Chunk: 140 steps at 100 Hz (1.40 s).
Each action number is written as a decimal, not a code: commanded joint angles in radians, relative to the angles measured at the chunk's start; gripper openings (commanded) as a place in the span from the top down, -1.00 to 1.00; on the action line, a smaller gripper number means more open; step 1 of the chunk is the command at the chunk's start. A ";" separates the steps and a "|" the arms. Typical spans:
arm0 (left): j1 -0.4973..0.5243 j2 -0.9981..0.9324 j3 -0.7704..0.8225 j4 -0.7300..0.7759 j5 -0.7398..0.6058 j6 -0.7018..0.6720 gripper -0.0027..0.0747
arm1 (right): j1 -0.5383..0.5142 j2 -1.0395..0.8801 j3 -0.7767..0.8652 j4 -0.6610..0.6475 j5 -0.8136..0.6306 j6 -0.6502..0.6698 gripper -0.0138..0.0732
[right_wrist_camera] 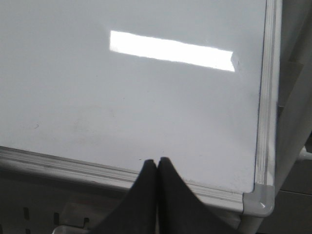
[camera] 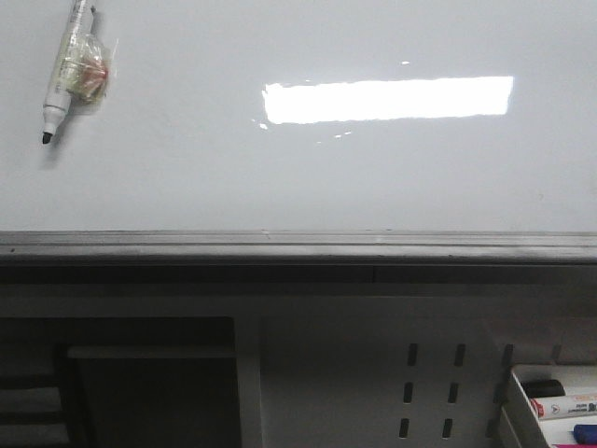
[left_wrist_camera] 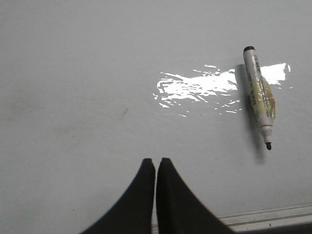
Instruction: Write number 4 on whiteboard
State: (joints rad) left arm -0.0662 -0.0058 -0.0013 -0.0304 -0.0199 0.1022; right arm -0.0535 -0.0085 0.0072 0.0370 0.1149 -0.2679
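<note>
My left gripper needs to grab the wrapped middle (camera: 70, 72) (left_wrist_camera: 260, 100) of the white marker that is lying on the whiteboard next.
The whiteboard (camera: 298, 177) lies flat, glossy and white, with a bright rectangular reflection and a grey ledge (camera: 298, 245) along its near edge. No number 4 shows on it. An uncapped white marker (camera: 67, 70) with a black tip lies on the board at the far left; it also shows in the left wrist view (left_wrist_camera: 259, 96). My left gripper (left_wrist_camera: 156, 161) is shut and empty above the board, apart from the marker. My right gripper (right_wrist_camera: 157, 161) is shut and empty over the board's near edge, close to its right corner (right_wrist_camera: 258, 200). Neither gripper shows in the front view.
Below the ledge stands a perforated grey panel (camera: 429, 383). A white tray (camera: 522, 392) at the lower right holds more markers (camera: 564, 407). A dark opening (camera: 140, 383) is at the lower left.
</note>
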 commanded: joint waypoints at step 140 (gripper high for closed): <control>0.004 -0.026 0.027 -0.137 -0.084 -0.013 0.98 | -0.004 -0.022 0.021 0.114 -0.104 -0.004 0.80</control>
State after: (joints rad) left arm -0.0647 -0.0058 -0.0013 -0.1198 -0.0199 0.1022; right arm -0.0535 -0.0085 0.0072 0.1022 0.1016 -0.2679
